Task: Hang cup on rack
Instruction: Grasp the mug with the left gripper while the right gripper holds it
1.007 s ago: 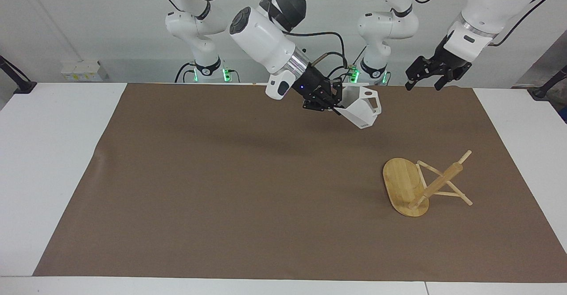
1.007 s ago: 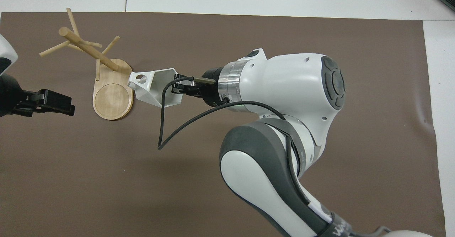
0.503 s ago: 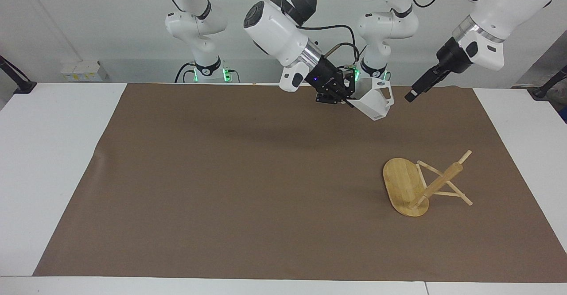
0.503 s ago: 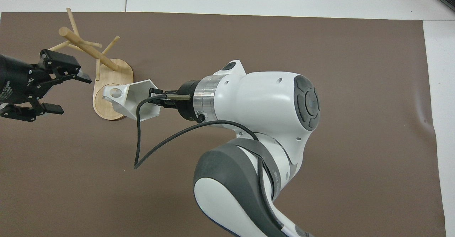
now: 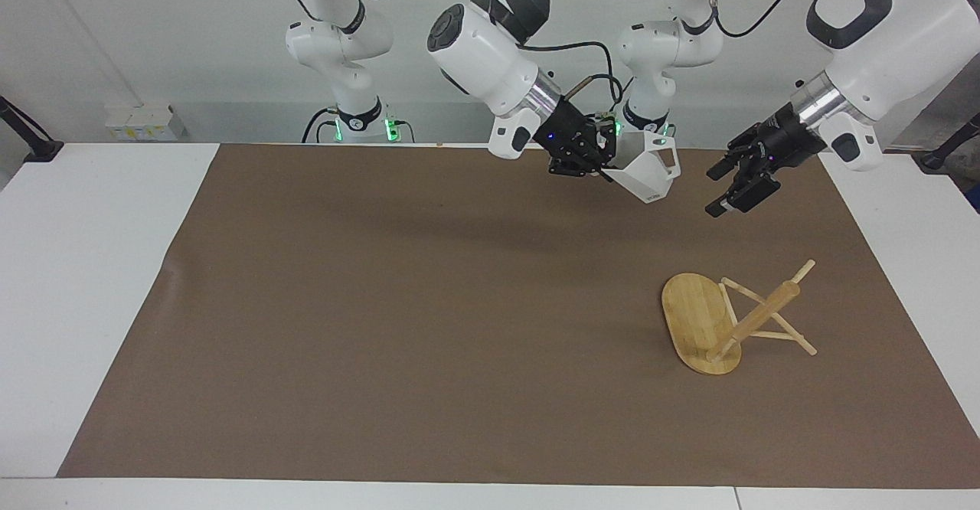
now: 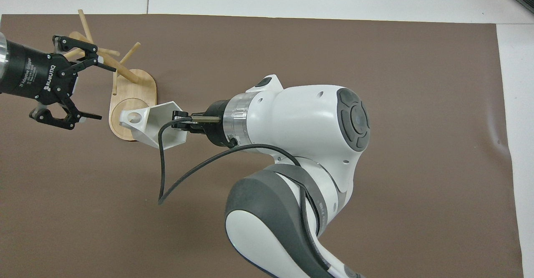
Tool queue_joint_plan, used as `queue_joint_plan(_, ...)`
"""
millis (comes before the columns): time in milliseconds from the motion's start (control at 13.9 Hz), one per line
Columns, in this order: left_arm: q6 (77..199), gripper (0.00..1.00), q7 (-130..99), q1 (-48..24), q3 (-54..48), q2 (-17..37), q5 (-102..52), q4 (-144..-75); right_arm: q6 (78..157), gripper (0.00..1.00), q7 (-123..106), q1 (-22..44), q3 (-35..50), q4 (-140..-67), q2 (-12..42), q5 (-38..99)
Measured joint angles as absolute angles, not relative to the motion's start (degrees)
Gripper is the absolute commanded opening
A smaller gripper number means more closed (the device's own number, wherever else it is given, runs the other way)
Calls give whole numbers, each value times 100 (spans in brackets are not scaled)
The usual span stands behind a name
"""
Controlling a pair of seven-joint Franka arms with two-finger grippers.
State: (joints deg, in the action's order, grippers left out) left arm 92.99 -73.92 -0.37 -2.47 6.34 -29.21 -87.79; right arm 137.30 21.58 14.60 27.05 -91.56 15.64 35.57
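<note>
Next, I close my left gripper across the sides at the handle end point(image 6: 138, 124) of the white faceted cup, opposite my right gripper.
The white faceted cup point(image 5: 647, 177) hangs in the air over the brown mat, its handle pointing toward the left arm's end. My right gripper point(image 5: 601, 169) is shut on the cup's wall. In the overhead view the cup point(image 6: 148, 119) overlaps the edge of the rack's base, with the right gripper point(image 6: 181, 121) at its rim. The bamboo rack point(image 5: 727, 318) stands upright on the mat, base flat and post rising with its pegs. My left gripper point(image 5: 720, 191) hovers open above the rack point(image 6: 133, 102), apart from it. From overhead the left gripper point(image 6: 106, 93) spans the post's upper end.
A brown mat point(image 5: 383, 303) covers most of the white table point(image 5: 92, 265). A black cable point(image 6: 167, 186) loops from the right wrist beside the cup. Nothing else lies on the mat.
The left gripper swung down and forward to hover over the upright rack, jaws open. The right gripper carried the cup a little toward the left arm's end and slowed.
</note>
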Motion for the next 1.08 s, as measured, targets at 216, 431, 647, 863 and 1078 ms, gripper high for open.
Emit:
queue_joint_plan(216,9301,100,-8265,29,-245,750,-3164,-8806,13730,0,2157,1445,2685,-9154,1564,3557)
queue_joint_plan(431,9248,100,-8735,29,-269,764,-3312,-8872,13749,0,2157,1389,2677,-9147,1564,3557)
queue_joint_plan(647,9138,100,-8802,29,-282,710,-3571,-9083,13749,0,2157,1332,2670,-9134,1565,3557)
queue_joint_plan(863,9109,100,-8803,20,-313,574,-3732,-9360,13751,0,2157,1327,2671,-9078,1573,3615)
queue_joint_plan(1078,9109,100,-8803,20,-321,472,-4012,-9521,13751,0,2157,1327,2670,-9039,1582,3922)
